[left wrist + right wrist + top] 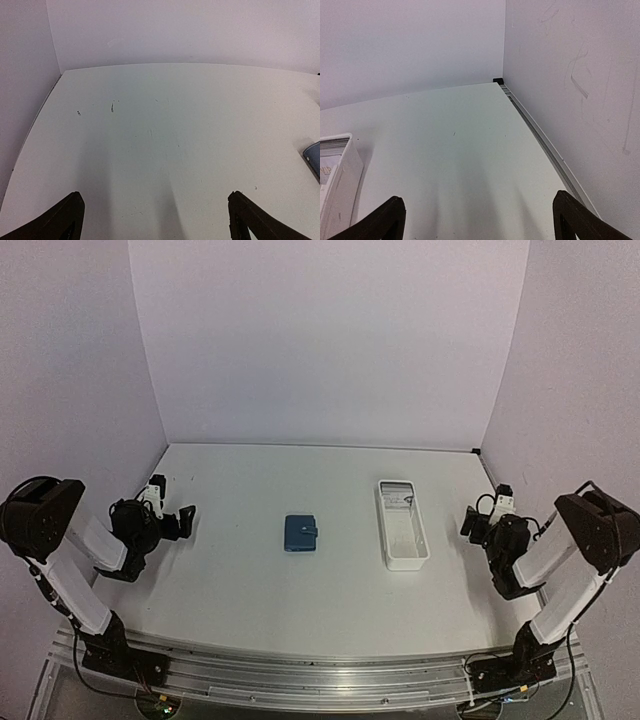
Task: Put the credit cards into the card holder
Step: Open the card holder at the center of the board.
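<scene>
Next, my left gripper closes on the blue card holder's folded edge (287,533), opposite its blue clasp tab.
The blue card holder (300,533) lies flat and closed near the table's middle, its blue clasp tab on the right edge. A corner of it shows at the right edge of the left wrist view (313,156). The cards lie at the far end of the long white tray (402,523), seen also in the right wrist view (334,175). My left gripper (172,510) is open and empty at the table's left side. My right gripper (474,521) is open and empty to the right of the tray.
White walls close the table at the back and both sides. A metal rail (545,145) runs along the table's right edge beside my right gripper. A black corner piece (497,80) sits at the back right corner.
</scene>
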Controlling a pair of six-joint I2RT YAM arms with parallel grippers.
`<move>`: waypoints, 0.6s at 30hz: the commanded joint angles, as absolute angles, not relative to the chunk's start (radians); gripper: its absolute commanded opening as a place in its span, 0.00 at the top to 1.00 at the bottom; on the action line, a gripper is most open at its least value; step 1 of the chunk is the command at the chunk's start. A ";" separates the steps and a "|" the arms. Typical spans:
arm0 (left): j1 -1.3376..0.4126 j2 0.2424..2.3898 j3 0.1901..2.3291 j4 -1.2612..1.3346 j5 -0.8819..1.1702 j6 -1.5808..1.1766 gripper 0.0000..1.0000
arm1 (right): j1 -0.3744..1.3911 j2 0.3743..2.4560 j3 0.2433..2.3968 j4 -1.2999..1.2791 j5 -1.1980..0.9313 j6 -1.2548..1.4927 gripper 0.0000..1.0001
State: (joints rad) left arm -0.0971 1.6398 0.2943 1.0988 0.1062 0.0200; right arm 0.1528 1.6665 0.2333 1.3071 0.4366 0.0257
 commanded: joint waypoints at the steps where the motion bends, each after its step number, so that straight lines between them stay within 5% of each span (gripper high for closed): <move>1: -0.093 1.652 0.321 1.118 0.117 0.008 0.00 | 0.152 1.576 0.231 1.322 0.453 0.027 0.02; 4: -0.093 1.643 0.326 1.113 0.125 0.011 0.00 | 0.153 1.433 0.295 1.100 0.509 0.056 0.02; 10: -0.094 1.495 0.688 0.453 0.460 0.028 0.00 | 0.154 1.211 0.642 0.482 0.400 0.198 0.02; 18: -0.227 1.547 0.929 0.129 0.505 -0.236 0.00 | 0.387 1.399 1.083 0.191 0.280 0.324 0.09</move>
State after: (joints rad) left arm -0.1429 1.4940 0.7979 0.4335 0.4187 -0.1081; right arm 0.2207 1.2762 0.8982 0.4179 0.3618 0.2539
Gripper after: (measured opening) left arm 0.996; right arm 0.915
